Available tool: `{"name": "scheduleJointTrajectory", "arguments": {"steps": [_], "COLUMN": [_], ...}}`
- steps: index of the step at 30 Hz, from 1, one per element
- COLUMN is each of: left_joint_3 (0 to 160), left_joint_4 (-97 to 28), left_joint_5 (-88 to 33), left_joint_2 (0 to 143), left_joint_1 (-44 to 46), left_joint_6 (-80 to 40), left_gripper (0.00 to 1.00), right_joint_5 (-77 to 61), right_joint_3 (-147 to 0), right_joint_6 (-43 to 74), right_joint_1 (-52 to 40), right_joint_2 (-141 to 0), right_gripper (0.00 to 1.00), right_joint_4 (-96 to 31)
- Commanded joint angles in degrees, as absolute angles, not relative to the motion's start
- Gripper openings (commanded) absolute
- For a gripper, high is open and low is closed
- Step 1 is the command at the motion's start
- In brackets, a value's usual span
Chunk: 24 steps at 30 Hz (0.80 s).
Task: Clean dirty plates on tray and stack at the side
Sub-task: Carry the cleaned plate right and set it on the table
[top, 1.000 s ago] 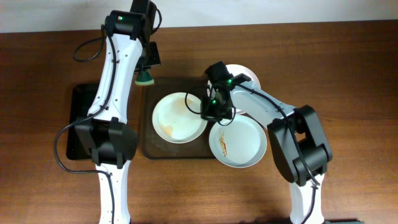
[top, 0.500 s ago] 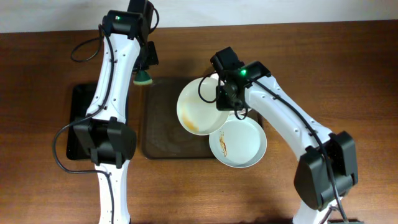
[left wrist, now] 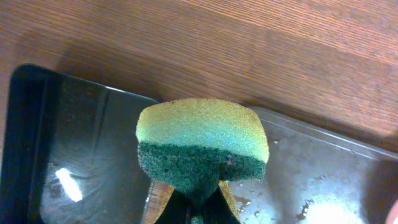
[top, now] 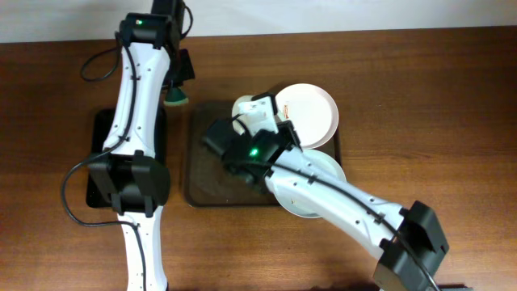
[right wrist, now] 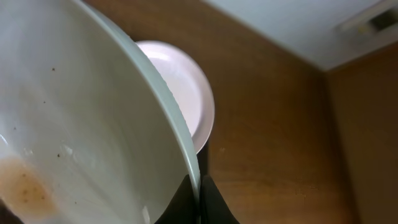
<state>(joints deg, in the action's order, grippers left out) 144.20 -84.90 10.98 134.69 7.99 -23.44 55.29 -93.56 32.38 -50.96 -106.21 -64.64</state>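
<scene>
The robot's right gripper needs to release the smeared white plate on the bare wooden table (top: 399, 139) (right wrist: 258, 149) next to the orange-streaked plate.
My right gripper (right wrist: 199, 190) is shut on the rim of a white plate (right wrist: 81, 118) and holds it tilted in the air; a brown sauce smear shows on its lower left. In the overhead view the raised right arm hides this plate and the middle of the brown tray (top: 195, 174). A second white plate (top: 311, 113) lies at the tray's back right, and it also shows in the right wrist view (right wrist: 183, 93). A third plate (top: 331, 174) lies at the front right, half under the arm. My left gripper (left wrist: 198, 208) is shut on a green and yellow sponge (left wrist: 202, 146) above the tray's back left corner.
A smaller black tray (top: 98, 137) lies left of the brown tray, under the left arm. The brown tray's floor (left wrist: 323, 168) looks wet. Bare wooden table lies behind and to the right of the trays.
The right arm has lifted the smeared plate off the tray, raised it high and tilted it. The left arm with the sponge has shifted slightly left and back.
</scene>
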Motion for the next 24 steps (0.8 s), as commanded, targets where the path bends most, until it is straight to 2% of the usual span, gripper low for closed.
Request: {"name": "scheduleJointTrajectory", "arguments": {"steps": [1, 10, 16, 21, 24], "left_joint_3": [144.46, 144.46, 144.42, 144.42, 144.42], "left_joint_4": [-84.68, -84.93, -85.06, -85.60, -85.60], "left_joint_5": [10.11, 10.09, 10.09, 10.11, 10.11], "left_joint_2": [134.41, 134.41, 134.41, 134.41, 134.41], "left_joint_1": [5.76, 4.47, 4.47, 4.47, 4.47], "left_joint_6": [-23.55, -23.55, -23.55, -23.55, -23.55], "left_gripper": [0.01, 0.01, 0.01, 0.01, 0.01], "right_joint_5": [72.12, 90.30, 89.21, 62.81, 42.44], "right_joint_3": [-94.83, -94.83, -94.83, -94.83, -94.83], "right_joint_6": [35.07, 35.05, 35.05, 35.03, 34.98], "right_joint_1": [-55.61, -63.07, -63.48, -58.59, -48.05], "right_joint_2": [-104.64, -104.64, -104.60, -103.00, -99.26], "right_gripper": [0.04, 0.04, 0.04, 0.04, 0.04], "right_joint_4": [-64.51, -60.62, -60.62, -61.47, -61.84]}}
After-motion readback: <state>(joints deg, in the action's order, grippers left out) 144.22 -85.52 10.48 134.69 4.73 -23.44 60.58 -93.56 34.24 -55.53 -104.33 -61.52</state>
